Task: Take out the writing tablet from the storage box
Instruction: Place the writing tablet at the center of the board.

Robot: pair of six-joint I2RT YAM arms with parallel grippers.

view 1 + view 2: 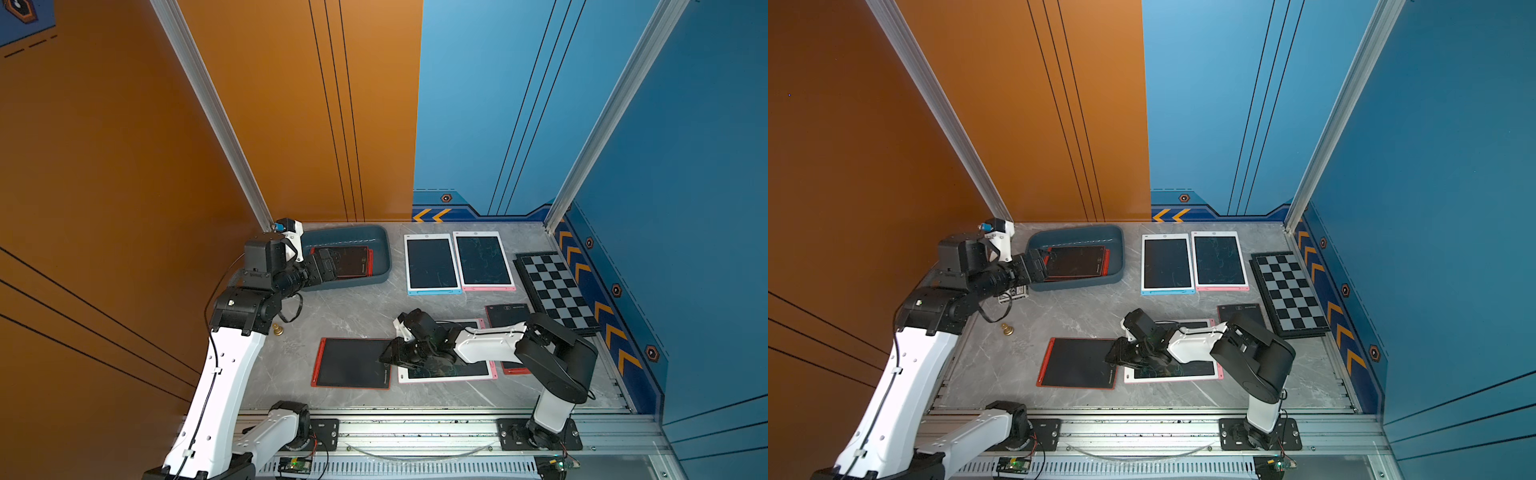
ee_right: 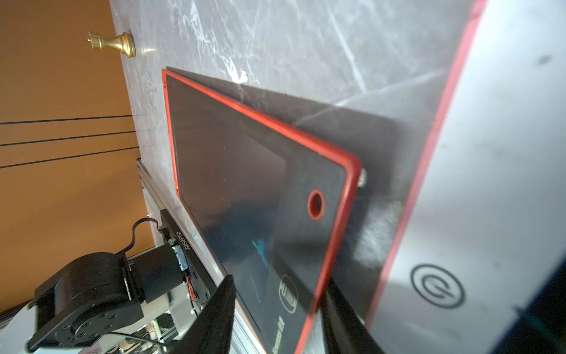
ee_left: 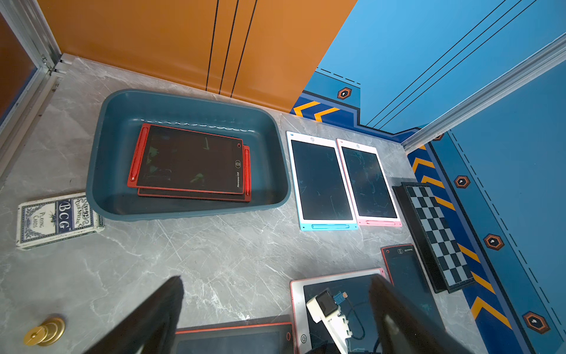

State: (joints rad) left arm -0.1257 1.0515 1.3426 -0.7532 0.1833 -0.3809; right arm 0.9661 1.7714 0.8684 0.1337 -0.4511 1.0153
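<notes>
The upper tablet is in the storage box. Next, my left gripper grabs it by the thick red edge [image 1: 312, 251] [image 3: 139, 155] nearest the card box.
The teal storage box [image 1: 353, 231] [image 1: 1079, 233] [image 3: 122, 122] stands at the back left. Two red-framed writing tablets [image 1: 349, 262] [image 3: 190, 159] lie stacked flat inside it. My left gripper [image 1: 323, 268] [image 3: 275, 279] hovers high over the table in front of the box, open wide with nothing between its fingers. Another red-framed tablet [image 1: 353, 363] [image 2: 245, 184] is at the table's front. My right gripper [image 1: 388, 353] [image 2: 277, 288] is at that tablet's right edge. Its fingers stand apart on either side of the edge, which looks slightly raised off the table.
Blue-framed [image 1: 432, 264] and pink-framed [image 1: 484, 259] tablets lie at the back, right of the box. A chequered board [image 1: 557, 291] lies by the right wall. A pink-framed tablet [image 1: 449, 370] and a small dark one [image 1: 507, 311] lie under the right arm. A brass chess piece [image 1: 277, 330] and a card box [image 3: 58, 219] are on the left.
</notes>
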